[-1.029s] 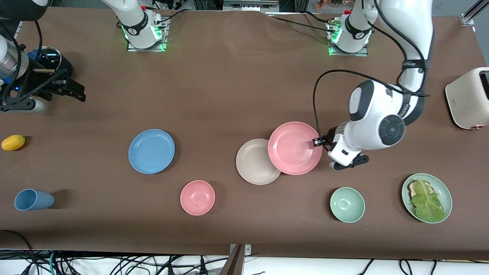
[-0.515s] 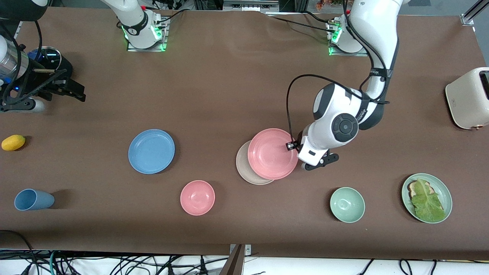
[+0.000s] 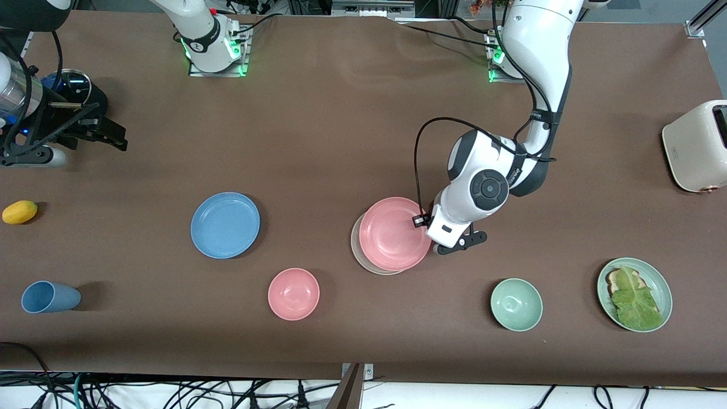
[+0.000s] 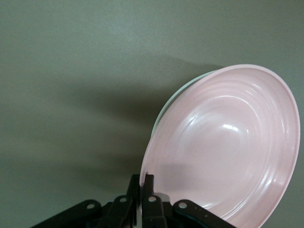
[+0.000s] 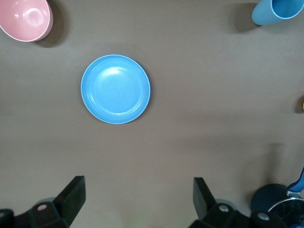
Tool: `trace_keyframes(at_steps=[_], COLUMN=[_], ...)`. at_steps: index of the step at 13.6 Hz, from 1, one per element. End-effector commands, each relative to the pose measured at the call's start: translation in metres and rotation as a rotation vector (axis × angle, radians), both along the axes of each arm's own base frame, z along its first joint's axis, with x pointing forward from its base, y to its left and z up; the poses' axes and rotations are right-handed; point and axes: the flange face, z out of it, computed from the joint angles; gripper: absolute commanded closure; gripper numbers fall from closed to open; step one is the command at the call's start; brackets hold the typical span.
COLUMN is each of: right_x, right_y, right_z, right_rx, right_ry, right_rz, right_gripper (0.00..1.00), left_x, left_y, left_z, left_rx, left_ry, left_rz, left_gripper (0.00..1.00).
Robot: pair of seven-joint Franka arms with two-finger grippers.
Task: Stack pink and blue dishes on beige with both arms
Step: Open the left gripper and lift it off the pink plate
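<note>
My left gripper needs to let go of the pink plate flat on the middle of the beige plate (image 3: 385, 241) (image 4: 219, 146), covering its rim.
The pale pink plate (image 3: 392, 234) hangs tilted just over the beige plate (image 3: 356, 250) and covers nearly all of it; only a thin crescent of beige rim shows. My left gripper (image 3: 423, 220) is shut on the pink plate's rim, and the left wrist view shows the fingers (image 4: 145, 176) pinching the edge of the pink plate (image 4: 228, 147), with a sliver of the beige plate (image 4: 176, 95) under it. The light blue plate (image 3: 225, 225) lies flat, toward the right arm's end. My right gripper (image 3: 116, 136) waits open high over that end, looking down on the blue plate (image 5: 115, 89).
A pink bowl (image 3: 293, 293) and a mint bowl (image 3: 516, 304) stand nearer to the front camera than the plates. A blue cup (image 3: 50, 296) stands upright near a yellow fruit (image 3: 20, 212). A green plate with lettuce (image 3: 605, 295) and a toaster (image 3: 696, 145) are at the left arm's end.
My left gripper has carried the pink plate toward the right arm's end, from overlapping the beige plate's edge to nearly covering it. The right arm has not moved.
</note>
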Motion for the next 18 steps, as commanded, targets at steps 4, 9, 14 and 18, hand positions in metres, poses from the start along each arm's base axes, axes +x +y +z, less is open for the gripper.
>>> trace_keyframes(at_steps=[4,9,14,18], right_x=[-0.004,-0.005,-0.005,-0.004], right_y=[-0.002,-0.002,-0.003,-0.003], right_z=[0.003,0.003,0.002,0.001], right_rx=[0.009,0.009,0.008,0.008], right_ry=[0.001,0.003,0.007,0.009], right_rz=[0.002,0.002,0.000,0.000], right_gripper=[0.00,0.00,0.00,0.00], left_x=[0.002,0.003,0.006,0.011], left_y=[-0.024,-0.024,-0.025,-0.026], left_z=[-0.018,-0.026,-0.034,-0.033], left_rx=[0.020,0.024,0.028,0.025], left_ry=[-0.051,-0.054,-0.055,-0.065], left_rz=[0.022,0.024,0.024,0.021], left_gripper=[1.00,1.00,0.84,0.46])
